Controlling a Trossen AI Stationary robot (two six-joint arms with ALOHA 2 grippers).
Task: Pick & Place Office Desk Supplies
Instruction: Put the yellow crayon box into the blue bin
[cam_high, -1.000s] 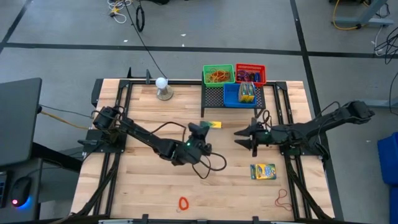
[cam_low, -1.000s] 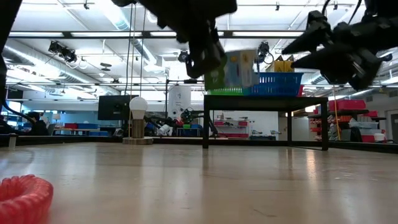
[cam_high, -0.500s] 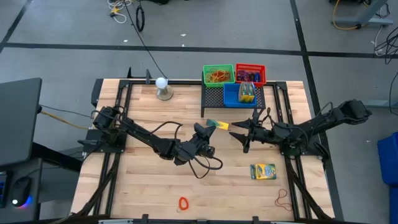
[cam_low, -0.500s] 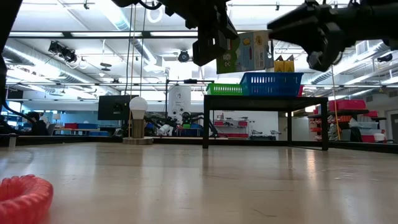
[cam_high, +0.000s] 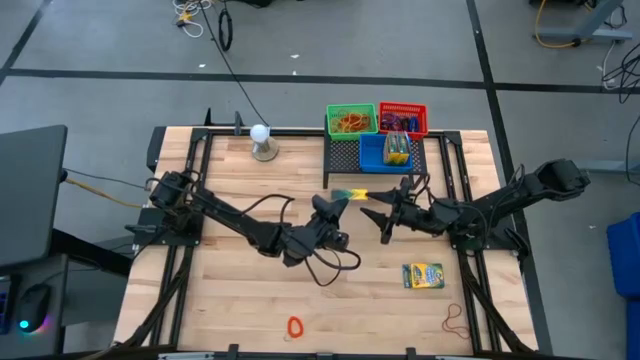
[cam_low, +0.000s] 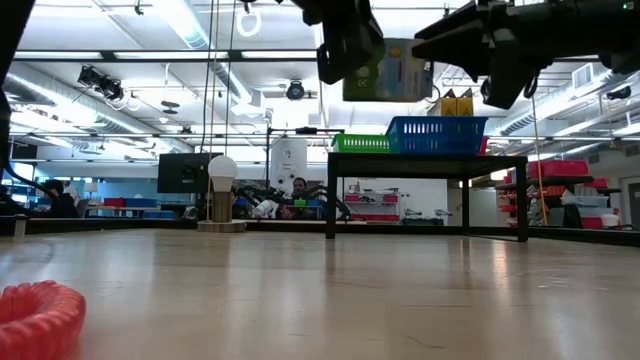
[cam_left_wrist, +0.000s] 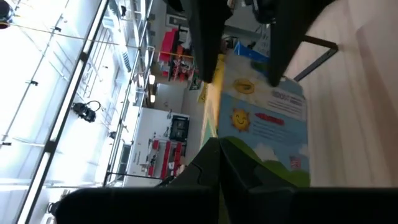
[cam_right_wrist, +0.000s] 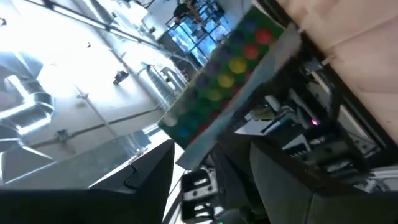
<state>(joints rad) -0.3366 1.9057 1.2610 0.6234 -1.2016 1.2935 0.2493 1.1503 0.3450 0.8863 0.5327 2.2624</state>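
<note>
Next, the crayon box will drop onto the table (cam_high: 328, 222) just in front of the black mesh rack, as neither of my grippers has hold of it, and I'll need to pick it up with my right gripper.
A green and yellow crayon box (cam_high: 352, 194) is in the air high above the table's middle, its broad face (cam_low: 390, 72) toward the near edge, and neither of my grippers holds it. My right gripper (cam_high: 378, 212) is open at the box's other end. Its fingers (cam_left_wrist: 291, 37) stand on either side of that end (cam_right_wrist: 205, 106), and I see no touch. A second crayon box (cam_high: 423, 275) lies flat on the table at the near right. My left gripper's two fingers are closed at the box's green end (cam_left_wrist: 249, 163), with nothing pinched between them. The fingers come level from the table's left. The box is lifted clear and stands on edge, reaching out past the fingers toward the right arm.
A black mesh rack (cam_high: 345, 158) at the far edge carries green (cam_high: 351, 120), red (cam_high: 403, 118) and blue (cam_high: 390, 152) baskets. A white ball on a stand (cam_high: 263, 140) is far left. A red coil (cam_high: 294, 326) and a rubber band (cam_high: 455, 320) lie near the front edge.
My left gripper has risen with the crayon box and rolled, and the box has slipped from its fingers, high up and reaching toward the right arm. My right gripper has come up and toward the table's left, and its fingers now flank the box's free end.
</note>
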